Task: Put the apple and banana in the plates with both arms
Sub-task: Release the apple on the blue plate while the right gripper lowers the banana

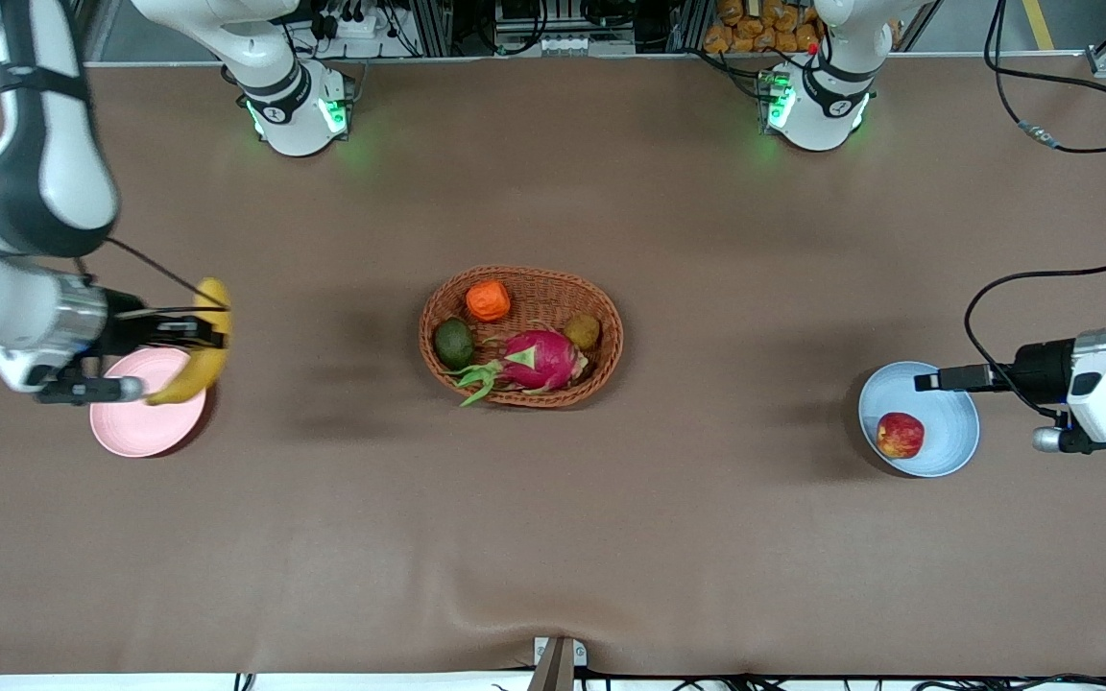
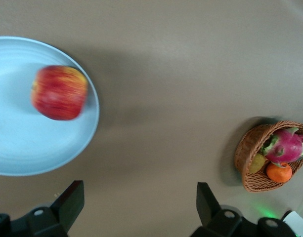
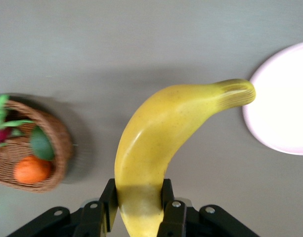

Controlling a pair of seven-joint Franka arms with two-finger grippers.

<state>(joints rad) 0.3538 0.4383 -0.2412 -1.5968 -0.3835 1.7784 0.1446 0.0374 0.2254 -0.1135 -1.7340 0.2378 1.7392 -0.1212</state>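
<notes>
Next, my right gripper lets go of the yellow banana in the pale pink plate (image 1: 164,405) (image 3: 281,97), slightly toward the side facing the basket.
The red apple (image 1: 901,435) lies in the pale blue plate (image 1: 947,451) toward the left arm's end of the table; both show in the left wrist view, apple (image 2: 59,92) and plate (image 2: 22,148). My left gripper (image 1: 927,380) is open and empty above the plate's rim. My right gripper (image 1: 212,334) is shut on the yellow banana (image 1: 203,350), holding it in the air over the edge of the pale pink plate (image 1: 135,422). In the right wrist view the banana (image 3: 161,143) sits between the fingers (image 3: 104,205), with the pink plate (image 3: 284,103) beside its tip.
A brown wicker basket (image 1: 601,369) stands mid-table with an orange ridged fruit (image 1: 488,300), a pink dragon fruit (image 1: 539,360), a green fruit (image 1: 453,343) and a brownish fruit (image 1: 583,331). Cables trail near the left arm's end.
</notes>
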